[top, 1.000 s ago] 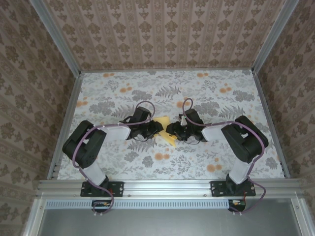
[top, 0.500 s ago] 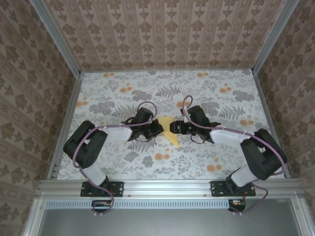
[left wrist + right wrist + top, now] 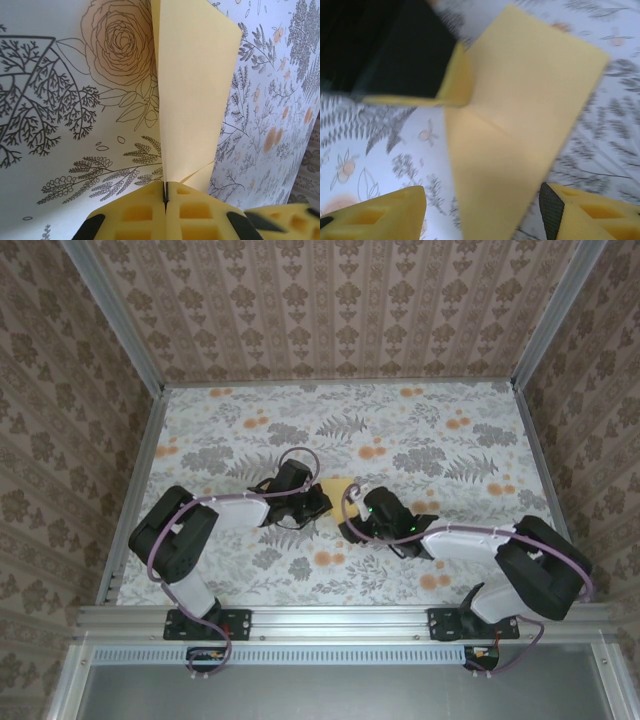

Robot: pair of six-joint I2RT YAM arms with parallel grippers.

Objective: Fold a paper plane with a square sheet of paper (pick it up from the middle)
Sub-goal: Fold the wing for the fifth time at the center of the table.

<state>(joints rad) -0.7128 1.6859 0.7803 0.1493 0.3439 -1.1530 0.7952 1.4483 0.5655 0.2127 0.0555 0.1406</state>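
The narrow tapering end of the paper is between my right gripper's fingers, so my right gripper should move over and pinch the paper's edge (image 3: pixel 452 160) just below my left gripper.
The pale yellow sheet of paper (image 3: pixel 340 487) is folded along a crease into a tapering shape and stands up off the table near the middle. My left gripper (image 3: pixel 318 502) is shut on its edge; in the left wrist view the foam jaws (image 3: pixel 165 192) pinch the paper (image 3: pixel 195 95), which rises straight ahead of them. My right gripper (image 3: pixel 351 528) sits at the near right side of the sheet and is open. In the right wrist view the paper (image 3: pixel 520 110) hangs between its spread fingers (image 3: pixel 482 195), touching neither, with the left gripper (image 3: pixel 455 85) gripping the upper left edge.
The table (image 3: pixel 460 540) is covered in a floral print with orange flower blotches (image 3: pixel 323 558). Patterned walls and aluminium rails (image 3: pixel 140 480) enclose it on three sides. Both forearms lie low across the middle, elbows out towards the sides.
The left gripper has closed onto the paper. The right gripper let go, opened wider and swung from the sheet's right side to its near side, its arm stretching out low.
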